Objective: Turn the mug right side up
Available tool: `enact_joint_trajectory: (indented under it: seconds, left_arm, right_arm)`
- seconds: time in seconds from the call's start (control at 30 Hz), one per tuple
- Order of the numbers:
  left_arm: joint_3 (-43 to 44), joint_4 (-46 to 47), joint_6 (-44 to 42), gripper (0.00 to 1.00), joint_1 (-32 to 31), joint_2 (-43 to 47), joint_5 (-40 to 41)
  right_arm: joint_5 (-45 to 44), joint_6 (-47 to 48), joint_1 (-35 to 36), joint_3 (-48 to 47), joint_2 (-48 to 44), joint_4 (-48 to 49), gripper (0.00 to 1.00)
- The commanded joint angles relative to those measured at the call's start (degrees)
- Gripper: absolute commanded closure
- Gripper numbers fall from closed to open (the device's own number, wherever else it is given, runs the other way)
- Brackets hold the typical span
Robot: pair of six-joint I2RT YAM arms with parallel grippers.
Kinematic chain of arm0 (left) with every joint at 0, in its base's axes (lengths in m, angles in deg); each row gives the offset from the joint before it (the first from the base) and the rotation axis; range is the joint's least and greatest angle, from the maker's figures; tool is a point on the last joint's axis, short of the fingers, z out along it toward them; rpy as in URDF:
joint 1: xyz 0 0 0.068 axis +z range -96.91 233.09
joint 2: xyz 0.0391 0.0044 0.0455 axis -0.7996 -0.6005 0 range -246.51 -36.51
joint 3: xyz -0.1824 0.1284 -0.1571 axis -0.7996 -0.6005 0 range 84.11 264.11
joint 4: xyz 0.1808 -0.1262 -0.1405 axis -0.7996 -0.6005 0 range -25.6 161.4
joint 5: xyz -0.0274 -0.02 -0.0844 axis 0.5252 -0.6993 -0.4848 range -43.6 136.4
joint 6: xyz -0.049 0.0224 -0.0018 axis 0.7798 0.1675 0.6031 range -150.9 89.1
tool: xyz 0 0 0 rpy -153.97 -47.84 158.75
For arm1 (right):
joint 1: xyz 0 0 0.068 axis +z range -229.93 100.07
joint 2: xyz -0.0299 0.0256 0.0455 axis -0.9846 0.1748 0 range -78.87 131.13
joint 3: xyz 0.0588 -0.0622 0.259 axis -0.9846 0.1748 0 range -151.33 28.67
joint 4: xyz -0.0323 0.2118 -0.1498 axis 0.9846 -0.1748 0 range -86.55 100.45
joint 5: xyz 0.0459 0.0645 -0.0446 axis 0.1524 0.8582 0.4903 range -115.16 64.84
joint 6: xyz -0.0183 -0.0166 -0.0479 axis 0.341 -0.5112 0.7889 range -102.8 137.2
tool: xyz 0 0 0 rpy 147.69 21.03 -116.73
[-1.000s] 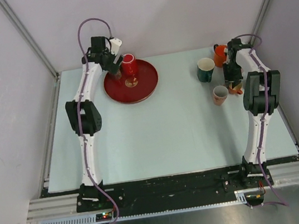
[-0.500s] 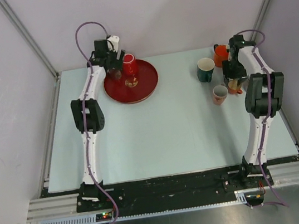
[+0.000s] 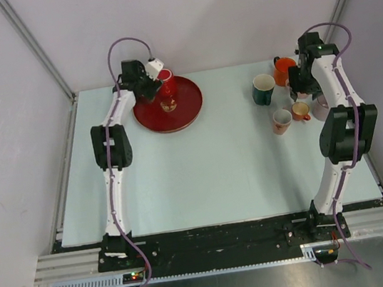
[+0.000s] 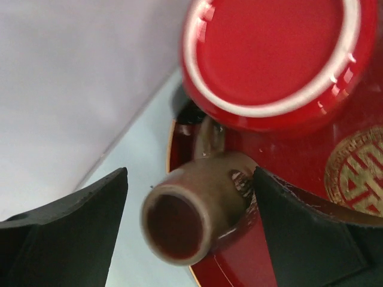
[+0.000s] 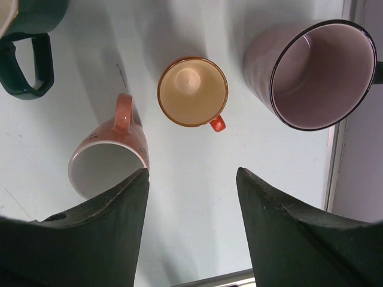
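Observation:
My left gripper's fingers are short of the handle of the brown cup standing upside down, so I should back off and take the cup by that handle [image 4: 208, 137].
A red mug [image 4: 272, 51] stands upside down, base up, on the red plate [image 4: 311, 167]; in the top view the mug [image 3: 165, 82] is at the plate's [image 3: 190, 111] back middle. A small brown cup [image 4: 191, 212] stands upside down at the plate's rim, base towards the left wrist camera. My left gripper [image 4: 191, 173] is open with the brown cup between its fingers; the right finger touches the cup, the left one stands well apart. In the top view my left gripper [image 3: 154, 88] is beside the red mug. My right gripper [image 5: 191, 173] is open and empty above the table.
At the right stand a green mug [image 3: 264, 89], an orange mug [image 3: 282, 70], a small orange cup [image 5: 192, 91], upright, and a lilac mug [image 5: 317, 72]. A pink mug [image 5: 111, 155] is beside them. The back wall is close behind the plate.
My right gripper has lifted and drawn back off the small orange cup, which now shows. My left gripper has turned and shifted right towards the red mug.

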Motion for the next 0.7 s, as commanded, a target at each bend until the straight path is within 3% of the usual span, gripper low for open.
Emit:
enact_joint_trajectory:
  seconds: [0.0,0.13,0.27,0.5,0.67]
  left_arm:
    - [-1.10,-3.03,-11.27,0.16,0.67,3.23,-4.33]
    - [-1.93,-4.99,-11.47,0.31,0.93,4.27,-6.17]
    - [-7.90,-6.39,-10.32,0.35,1.05,8.48,-9.62]
    - [-20.39,-8.20,-9.02,0.36,1.17,16.58,-13.53]
    - [-24.70,-10.29,-8.03,0.27,1.12,19.73,-15.80]
  right_arm:
    - [-2.67,0.52,0.55,-0.86,-2.25,-2.04,0.35]
    - [-3.58,0.81,0.76,-1.92,-2.55,-2.86,0.35]
    - [-4.21,1.11,0.74,-1.86,-3.08,-3.11,0.35]
    - [-4.46,1.43,0.90,-1.45,-3.96,-3.15,0.35]
    - [-4.30,1.64,0.99,-0.60,-4.53,-2.61,0.35]
